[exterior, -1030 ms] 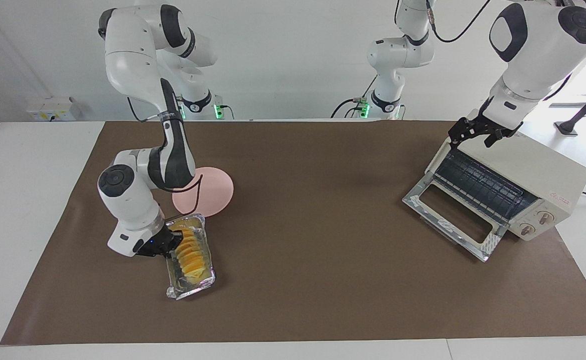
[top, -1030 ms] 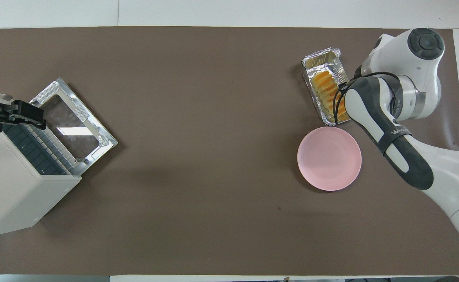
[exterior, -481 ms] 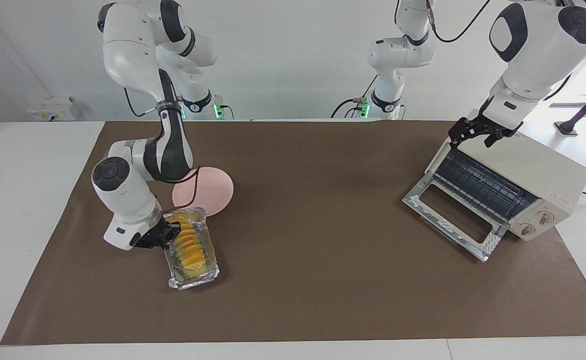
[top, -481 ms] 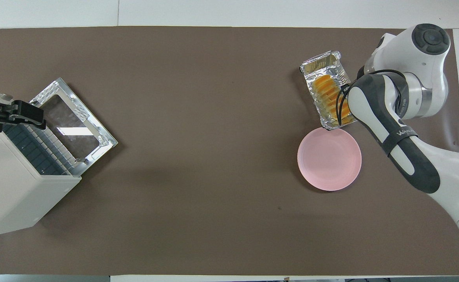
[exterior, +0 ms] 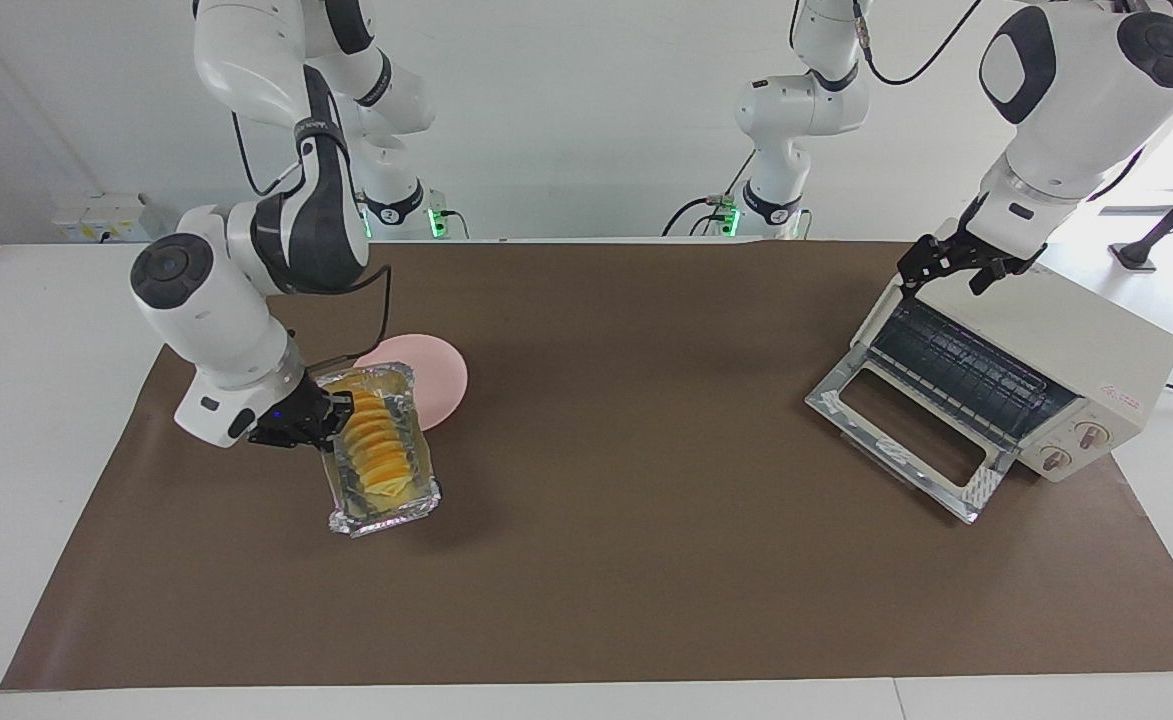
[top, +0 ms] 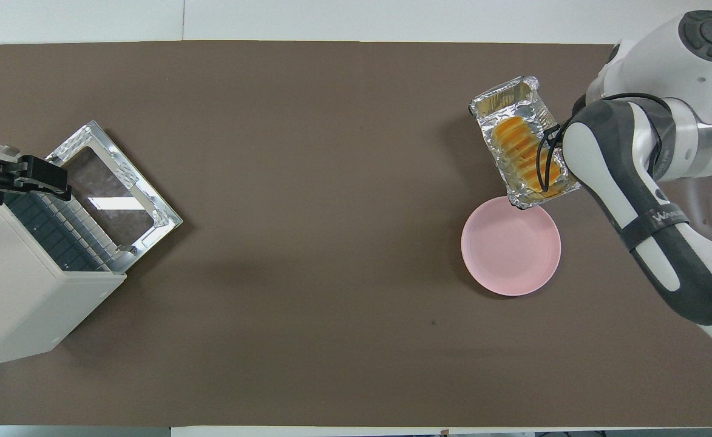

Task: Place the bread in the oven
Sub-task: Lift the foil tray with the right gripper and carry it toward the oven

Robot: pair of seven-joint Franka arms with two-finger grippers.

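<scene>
My right gripper has hold of the foil tray. I will let go of it on the brown mat (top: 292,207) between the oven door and the pink plate.
The bread (exterior: 378,460) (top: 522,155), a ridged golden loaf, lies in a crinkled foil tray (exterior: 386,515) (top: 504,100). My right gripper (exterior: 324,425) is shut on the tray's long rim and holds it off the mat, one end overlapping the pink plate (exterior: 441,375) (top: 510,246). In the overhead view the right arm hides its fingers. The cream oven (exterior: 1066,340) (top: 16,303) stands at the left arm's end of the table, its glass door (exterior: 906,440) (top: 113,188) dropped open and the wire rack showing. My left gripper (exterior: 954,275) (top: 28,182) hangs open over the oven's top front corner.
A brown mat (exterior: 646,560) covers the table between the tray and the oven. The open oven door juts out over the mat toward the table's middle. White table shows at both ends of the mat.
The right arm has lifted the foil tray with the bread off the mat and swung it toward the plate. The left arm has not moved.
</scene>
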